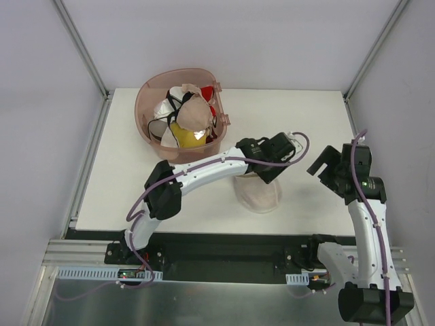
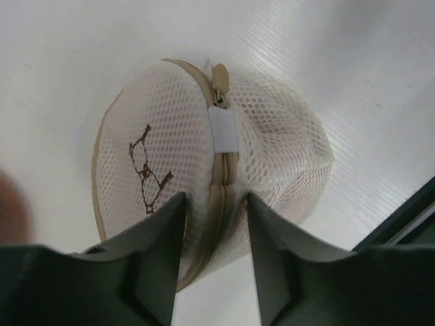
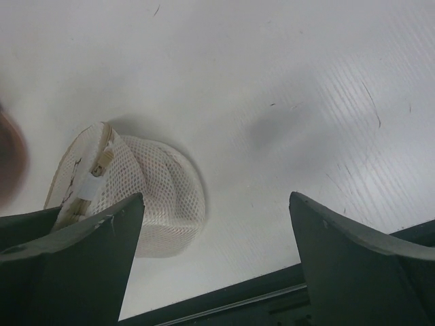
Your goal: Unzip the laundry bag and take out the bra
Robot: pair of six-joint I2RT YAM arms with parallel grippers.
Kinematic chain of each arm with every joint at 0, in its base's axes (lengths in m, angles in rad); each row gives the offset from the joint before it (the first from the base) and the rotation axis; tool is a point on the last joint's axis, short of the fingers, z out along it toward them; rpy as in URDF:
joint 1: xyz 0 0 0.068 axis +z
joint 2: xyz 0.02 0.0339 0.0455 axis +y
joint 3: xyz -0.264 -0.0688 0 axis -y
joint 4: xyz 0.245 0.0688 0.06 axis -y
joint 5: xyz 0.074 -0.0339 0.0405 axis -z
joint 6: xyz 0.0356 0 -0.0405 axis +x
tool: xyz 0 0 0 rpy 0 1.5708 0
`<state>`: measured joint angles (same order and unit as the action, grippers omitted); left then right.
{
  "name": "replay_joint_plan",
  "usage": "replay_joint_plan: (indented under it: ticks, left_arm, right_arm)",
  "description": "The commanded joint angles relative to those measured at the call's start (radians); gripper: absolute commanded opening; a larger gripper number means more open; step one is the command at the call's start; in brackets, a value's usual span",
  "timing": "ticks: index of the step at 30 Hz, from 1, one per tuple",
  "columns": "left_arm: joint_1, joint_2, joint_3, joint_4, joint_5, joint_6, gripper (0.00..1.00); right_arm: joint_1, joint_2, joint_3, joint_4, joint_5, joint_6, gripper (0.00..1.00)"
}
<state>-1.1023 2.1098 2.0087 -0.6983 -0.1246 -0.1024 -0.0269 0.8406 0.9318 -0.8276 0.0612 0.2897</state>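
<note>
The laundry bag's zip rim sits loose between the open fingers of my left gripper, so that gripper should pinch just under the white tab point(image 2: 225, 163) before my right gripper takes the zip pull.
The laundry bag point(image 1: 262, 196), a white mesh clamshell pouch, lies on the table in front of the arms, zipped shut. In the left wrist view the laundry bag point(image 2: 163, 156) stands on edge, its beige zip rim running up to the zip pull point(image 2: 219, 76). My left gripper point(image 2: 214, 197) straddles that rim, both fingertips pressed into the mesh. My left gripper point(image 1: 264, 176) comes down on the bag from above. The right gripper point(image 1: 321, 165) hangs open to the right, apart from the laundry bag point(image 3: 160, 197); the right gripper point(image 3: 216, 197) holds nothing. The bra is hidden; only a faint pink shows through the mesh.
A pink plastic tub point(image 1: 145, 102) stands at the back left, holding a beige bra point(image 1: 197, 115), a yellow garment point(image 1: 182, 133) and other clothes. The table's near edge point(image 1: 204, 234) runs just in front of the bag.
</note>
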Motion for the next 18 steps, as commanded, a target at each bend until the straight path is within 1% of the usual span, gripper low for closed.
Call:
replay_joint_plan:
  ticks: [1, 2, 3, 4, 5, 7, 8, 10, 11, 12, 13, 17, 18]
  left_arm:
    - [0.001, 0.006, 0.039, -0.043, 0.026, 0.085, 0.30]
    - [0.002, 0.003, 0.041, -0.043, 0.037, 0.093, 0.21]
    - [0.004, -0.004, 0.041, -0.044, 0.051, 0.122, 0.04]
    - [0.005, -0.010, 0.038, -0.044, 0.062, 0.131, 0.00]
    - [0.009, -0.017, 0.030, -0.044, 0.078, 0.157, 0.00]
    - [0.012, -0.063, -0.020, -0.027, 0.153, 0.194, 0.00]
    - [0.010, -0.085, -0.046, -0.014, 0.172, 0.240, 0.00]
    - [0.010, -0.148, -0.143, 0.016, 0.221, 0.285, 0.00]
    - [0.010, -0.166, -0.174, 0.048, 0.242, 0.344, 0.00]
    - [0.010, -0.198, -0.230, 0.066, 0.246, 0.369, 0.00]
    - [0.010, -0.212, -0.254, 0.086, 0.246, 0.392, 0.00]
    - [0.013, -0.289, -0.375, 0.192, 0.266, 0.507, 0.00]
    - [0.015, -0.322, -0.425, 0.256, 0.267, 0.512, 0.00]
  right_arm:
    - [-0.059, -0.011, -0.008, 0.001, -0.092, -0.057, 0.92]
    - [-0.068, -0.008, -0.008, 0.007, -0.131, -0.064, 0.93]
    - [-0.074, 0.006, -0.013, 0.013, -0.153, -0.070, 0.93]
    - [-0.077, 0.015, -0.016, 0.034, -0.181, -0.073, 0.94]
    - [-0.077, 0.024, -0.028, 0.045, -0.246, -0.075, 0.94]
    - [-0.077, 0.058, -0.042, 0.082, -0.315, -0.066, 0.95]
    - [-0.079, 0.072, -0.054, 0.094, -0.378, -0.060, 0.95]
    - [-0.079, 0.112, -0.068, 0.146, -0.449, -0.028, 0.95]
    - [-0.079, 0.126, -0.074, 0.165, -0.518, -0.006, 0.95]
    - [-0.079, 0.139, -0.088, 0.215, -0.550, 0.014, 0.95]
    - [-0.079, 0.173, -0.097, 0.243, -0.584, 0.034, 0.95]
    - [-0.079, 0.277, -0.148, 0.376, -0.731, 0.201, 0.95]
    - [-0.079, 0.297, -0.180, 0.442, -0.757, 0.235, 0.94]
